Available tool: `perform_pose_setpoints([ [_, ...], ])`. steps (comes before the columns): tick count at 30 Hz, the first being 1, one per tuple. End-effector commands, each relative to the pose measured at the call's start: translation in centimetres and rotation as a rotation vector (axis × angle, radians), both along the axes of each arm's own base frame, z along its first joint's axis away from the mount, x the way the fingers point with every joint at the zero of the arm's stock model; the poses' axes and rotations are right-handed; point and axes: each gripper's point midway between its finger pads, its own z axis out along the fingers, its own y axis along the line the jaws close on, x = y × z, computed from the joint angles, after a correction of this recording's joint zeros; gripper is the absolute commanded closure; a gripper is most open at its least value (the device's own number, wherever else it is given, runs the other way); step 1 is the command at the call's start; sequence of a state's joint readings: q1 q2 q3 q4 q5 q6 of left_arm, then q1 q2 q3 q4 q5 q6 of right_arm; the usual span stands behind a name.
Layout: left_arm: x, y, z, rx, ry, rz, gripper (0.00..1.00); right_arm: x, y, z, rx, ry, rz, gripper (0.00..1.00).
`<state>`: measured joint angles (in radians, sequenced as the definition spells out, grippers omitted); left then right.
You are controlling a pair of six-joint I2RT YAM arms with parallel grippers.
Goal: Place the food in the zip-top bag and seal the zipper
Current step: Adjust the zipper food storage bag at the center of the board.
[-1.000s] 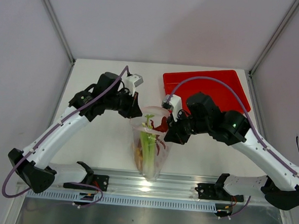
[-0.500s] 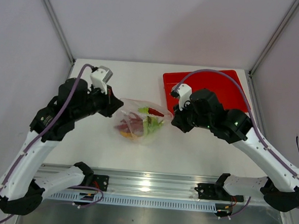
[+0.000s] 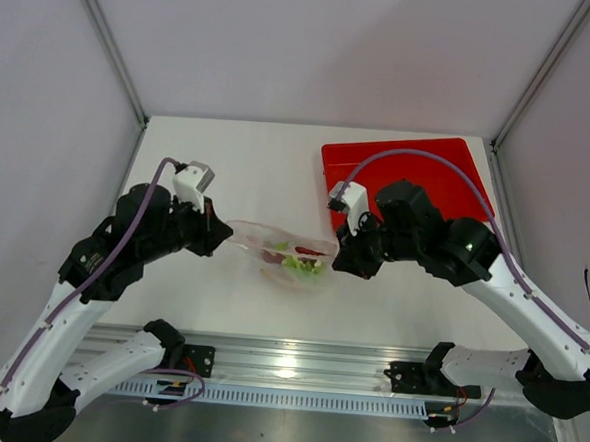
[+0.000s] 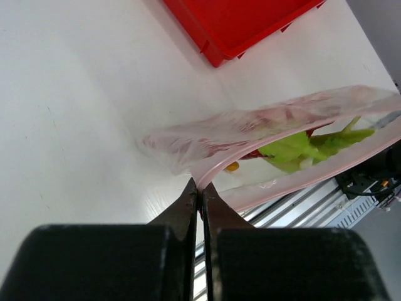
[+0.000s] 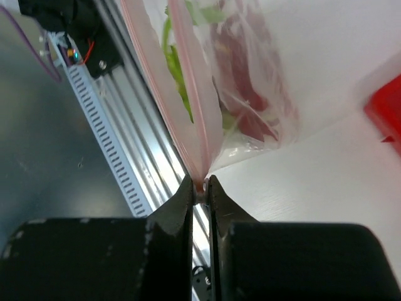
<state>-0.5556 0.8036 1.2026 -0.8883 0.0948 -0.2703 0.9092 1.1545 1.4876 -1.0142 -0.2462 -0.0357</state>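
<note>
The zipper strips are gaping apart while my grippers hold both ends, so I will have my left gripper let go of its end and pinch the strips together (image 5: pixel 199 139) next to my right gripper.
The clear zip-top bag (image 3: pixel 278 253) hangs stretched between my two grippers above the table. My left gripper (image 3: pixel 224 234) is shut on its left end, pinching the pinkish zipper (image 4: pixel 263 149). My right gripper (image 3: pixel 337 258) is shut on the zipper's right end (image 5: pixel 202 182). The food is inside the bag: the green stalk (image 3: pixel 297 264), a dark red piece (image 3: pixel 311 251) and a small yellow-orange piece (image 4: pixel 232 167). The right wrist view shows the green stalk (image 5: pixel 177 69) and red piece (image 5: pixel 244 94) through the plastic. The two zipper strips (image 5: pixel 188 94) lie close together with a narrow gap.
The red tray (image 3: pixel 408 178) sits at the back right of the white table (image 3: pixel 238 167), also seen in the left wrist view (image 4: pixel 238 25). A metal rail (image 3: pixel 296 366) runs along the near edge. Side walls close the table left and right.
The bag swung from stretching out toward the near edge to hanging down between the grippers. Both grippers spread apart, the left far to the left, pulling the mouth taut and flat.
</note>
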Motion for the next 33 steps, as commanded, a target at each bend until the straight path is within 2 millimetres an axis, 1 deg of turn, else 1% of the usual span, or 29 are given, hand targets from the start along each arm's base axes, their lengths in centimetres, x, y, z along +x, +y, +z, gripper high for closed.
perform_pose_setpoints([
  [1,-0.7,1.3,1.4,-0.028,-0.088,0.017,0.99,-2.4,-0.8,-2.0,-0.095,0.088,0.068,1.00],
  [2,-1.3,0.7,1.6,-0.046,-0.090,-0.031,0.93,-2.5,-0.6,-2.4,-0.108,0.110,0.058,1.00],
  [4,-1.9,0.2,1.3,-0.056,-0.084,-0.077,0.85,-2.7,-0.7,-3.0,-0.138,0.115,0.044,1.00],
  [5,-2.1,0.1,1.2,-0.057,-0.084,-0.087,0.76,-2.8,-0.8,-3.1,-0.138,0.112,0.037,1.00],
  [6,-2.2,0.0,1.4,-0.064,-0.092,-0.098,0.70,-2.7,-0.7,-2.9,-0.127,0.114,0.022,1.00],
  [7,-2.4,0.1,1.8,-0.069,-0.115,-0.106,0.63,-2.6,-0.7,-2.7,-0.120,0.109,0.008,1.00],
  [8,-2.5,0.1,2.1,-0.074,-0.132,-0.107,0.49,-2.4,-0.8,-2.4,-0.110,0.100,-0.006,1.00],
  [10,-2.8,-0.2,3.5,-0.098,-0.200,-0.141,0.40,-2.5,-0.8,-1.6,-0.086,0.087,-0.004,1.00],
  [11,-3.1,0.0,4.5,-0.109,-0.252,-0.149,0.31,-2.6,-0.7,-0.9,-0.068,0.079,0.000,1.00],
  [12,-3.2,0.0,5.1,-0.117,-0.287,-0.158,0.30,-2.7,-0.7,-0.8,-0.067,0.083,0.004,1.00],
  [13,-3.6,-0.7,6.6,-0.141,-0.358,-0.221,0.26,-2.7,-0.6,-0.6,-0.061,0.083,0.009,1.00],
  [15,-4.4,-1.6,8.2,-0.173,-0.423,-0.301,0.22,-3.1,-0.3,-0.1,-0.051,0.091,0.034,1.00],
  [16,-4.8,-2.3,9.4,-0.191,-0.474,-0.357,0.21,-3.1,-0.2,0.0,-0.046,0.097,0.036,1.00],
  [17,-6.1,-3.5,9.7,-0.221,-0.469,-0.465,0.19,-3.1,-0.1,0.0,-0.047,0.103,0.041,1.00],
  [19,-6.3,-5.1,10.6,-0.247,-0.465,-0.563,0.19,-3.3,0.5,0.6,-0.035,0.128,0.054,1.00],
  [20,-6.8,-5.8,10.7,-0.260,-0.454,-0.620,0.18,-3.4,0.6,0.9,-0.030,0.136,0.054,1.00],
  [21,-6.8,-6.6,10.8,-0.266,-0.442,-0.656,0.17,-3.5,0.8,1.1,-0.026,0.146,0.062,1.00],
  [23,-6.7,-7.6,10.8,-0.262,-0.445,-0.700,0.14,-3.7,1.3,1.6,-0.012,0.167,0.070,1.00],
  [24,-7.0,-8.8,10.7,-0.256,-0.435,-0.743,0.13,-3.9,1.4,1.7,-0.007,0.178,0.075,1.00],
  [25,-7.0,-9.3,10.7,-0.231,-0.463,-0.766,0.10,-4.2,1.7,1.9,0.003,0.193,0.084,1.00],
  [26,-6.6,-9.9,9.8,-0.188,-0.452,-0.761,0.08,-4.3,1.8,1.7,-0.001,0.209,0.089,1.00],
  [27,-7.6,-10.8,10.2,-0.183,-0.467,-0.814,0.07,-4.4,1.9,1.7,-0.002,0.217,0.093,1.00],
  [28,-7.0,-11.6,9.4,-0.152,-0.455,-0.830,0.06,-4.6,2.0,1.8,0.000,0.225,0.104,1.00],
  [30,-7.1,-12.2,9.3,-0.150,-0.449,-0.857,0.04,-4.6,2.0,1.9,-0.006,0.229,0.105,1.00],
  [31,-6.9,-12.5,9.0,-0.140,-0.452,-0.870,0.02,-4.7,1.9,2.0,-0.003,0.233,0.111,1.00],
  [33,-7.2,-12.9,9.1,-0.141,-0.466,-0.905,0.01,-4.8,2.0,2.2,0.000,0.239,0.122,1.00],
])
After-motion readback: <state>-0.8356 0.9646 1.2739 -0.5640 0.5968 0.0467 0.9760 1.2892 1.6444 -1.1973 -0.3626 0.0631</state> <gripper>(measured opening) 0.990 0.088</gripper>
